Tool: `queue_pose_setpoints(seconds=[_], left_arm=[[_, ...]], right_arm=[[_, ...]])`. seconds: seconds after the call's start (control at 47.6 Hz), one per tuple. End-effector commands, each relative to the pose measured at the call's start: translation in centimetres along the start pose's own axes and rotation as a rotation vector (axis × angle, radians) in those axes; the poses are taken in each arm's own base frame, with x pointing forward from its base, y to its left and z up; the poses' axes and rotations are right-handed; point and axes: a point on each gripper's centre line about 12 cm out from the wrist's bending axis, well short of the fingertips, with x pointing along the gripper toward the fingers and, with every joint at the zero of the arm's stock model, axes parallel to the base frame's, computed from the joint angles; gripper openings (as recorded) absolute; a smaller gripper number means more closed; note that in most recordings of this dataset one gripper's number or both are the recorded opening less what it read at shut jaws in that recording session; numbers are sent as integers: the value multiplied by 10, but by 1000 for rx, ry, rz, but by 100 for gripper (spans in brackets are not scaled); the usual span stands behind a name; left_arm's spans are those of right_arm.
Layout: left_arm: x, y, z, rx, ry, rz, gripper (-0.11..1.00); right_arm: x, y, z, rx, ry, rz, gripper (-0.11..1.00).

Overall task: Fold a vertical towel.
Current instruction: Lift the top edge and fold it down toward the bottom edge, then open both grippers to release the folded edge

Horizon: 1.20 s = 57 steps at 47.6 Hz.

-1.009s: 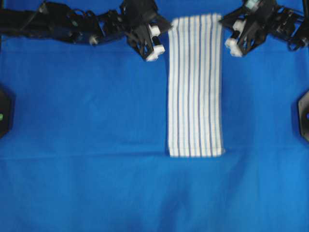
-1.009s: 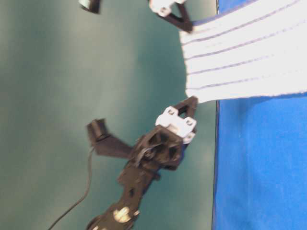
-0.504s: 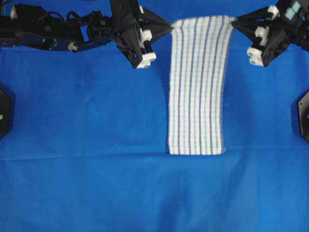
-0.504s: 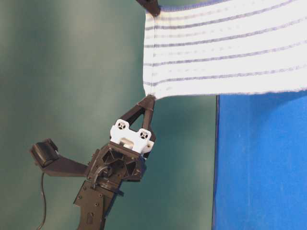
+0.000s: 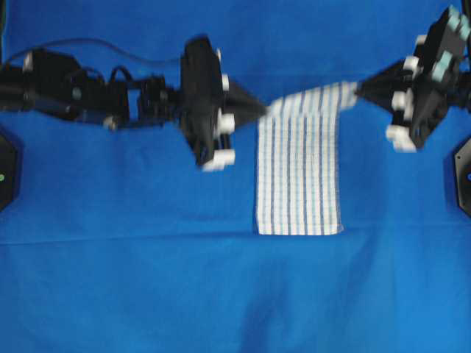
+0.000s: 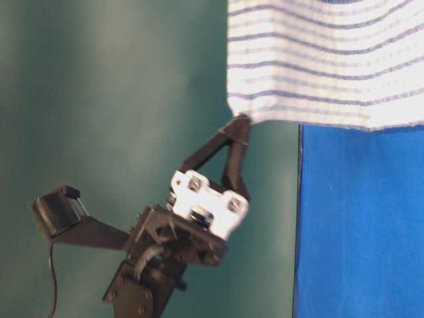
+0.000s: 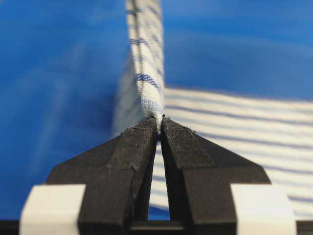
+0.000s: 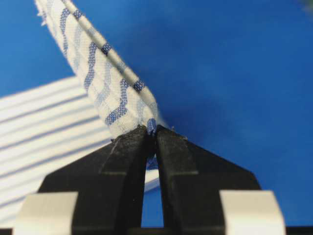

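Next, I release the towel's far corner with my left gripper on the towel's near corner on its own side (image 5: 260, 223).
The towel (image 5: 298, 176) is white with thin blue lengthwise stripes and lies along the middle of the blue cloth. Its far end is lifted off the table and its near edge rests flat. My left gripper (image 5: 263, 109) is shut on the far left corner; the left wrist view shows the pinch (image 7: 159, 120). My right gripper (image 5: 358, 90) is shut on the far right corner, seen in the right wrist view (image 8: 152, 129). In the table-level view one gripper (image 6: 242, 122) holds the hanging towel (image 6: 324, 59) by a corner.
A big plain blue cloth (image 5: 147, 279) covers the table. Black fixtures sit at the left edge (image 5: 7, 169) and the right edge (image 5: 462, 173). The table-level view shows a green wall (image 6: 99, 99) behind the arm.
Both grippers have carried the towel's far end up and toward the near edge. The lifted part hangs higher and the flat part is shorter.
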Motion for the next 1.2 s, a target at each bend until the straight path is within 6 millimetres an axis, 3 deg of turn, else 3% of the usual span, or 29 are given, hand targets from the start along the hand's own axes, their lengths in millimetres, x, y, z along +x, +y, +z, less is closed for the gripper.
queue_pose_setpoints(seconds=[0.0, 0.105, 0.273, 0.63, 1.177], left_arm=[[-10, -18, 13, 17, -37, -40, 4], [-11, -40, 3, 38, -14, -87, 4], [-4, -62, -28, 64, 65, -134, 4], [21, -82, -64, 85, 146, -170, 4], [29, -85, -63, 83, 130, -172, 4]], right_arm=[[0, 17, -3, -8, 31, 61, 8], [-1, 38, -10, -27, 76, 130, 8], [2, 64, -27, -29, 172, 208, 8], [28, 87, -57, -24, 300, 233, 8], [35, 94, -59, -20, 281, 249, 8]])
